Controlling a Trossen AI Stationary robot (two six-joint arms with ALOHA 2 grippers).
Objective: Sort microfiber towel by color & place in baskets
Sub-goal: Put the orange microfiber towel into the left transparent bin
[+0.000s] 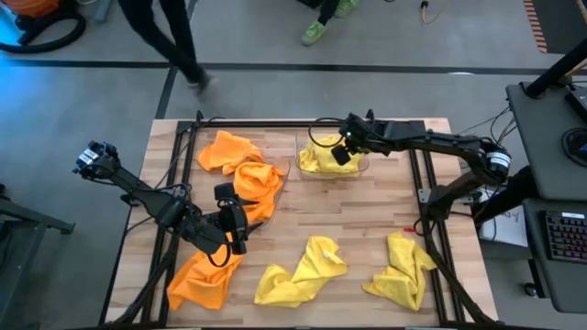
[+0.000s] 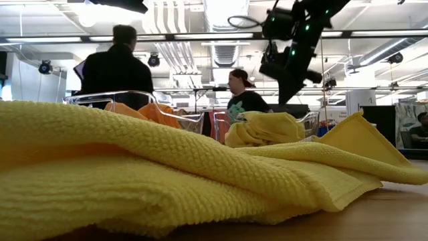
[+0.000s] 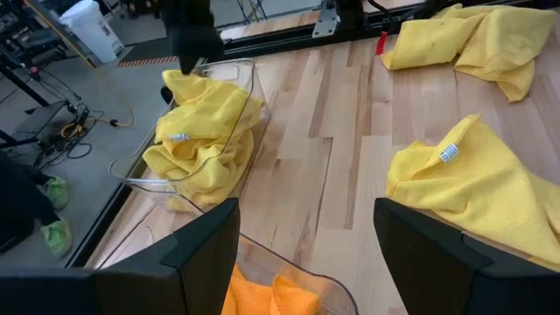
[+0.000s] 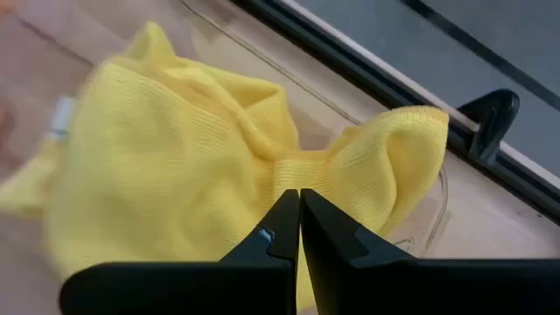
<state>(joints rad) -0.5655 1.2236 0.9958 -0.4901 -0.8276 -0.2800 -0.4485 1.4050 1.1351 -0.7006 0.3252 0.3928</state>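
My left gripper needs to close on the near side of the crumpled orange towel (image 1: 217,289), which is lying by the front edge of the table, beside a yellow towel.
A clear basket (image 1: 364,165) at the far middle holds yellow towels (image 1: 321,158). My right gripper (image 1: 340,152) hangs just above them, shut and touching nothing; the low view shows a gap under it (image 2: 285,88). A second clear basket (image 3: 293,265) to its left holds orange towels (image 1: 249,176). My left gripper (image 1: 238,218) hovers open over that basket's near side, holding nothing, with the rim and orange cloth (image 3: 262,296) showing between its fingers. One orange towel (image 1: 202,277) and two yellow towels (image 1: 301,273) (image 1: 404,270) lie crumpled on the table near the front edge.
A black metal frame (image 1: 275,122) runs around the tabletop, and cables run along its left side. People stand and walk in the room beyond the far edge. Bare wood shows between the baskets and the towels at the front. A yellow towel (image 2: 167,174) fills the lower part of the low view.
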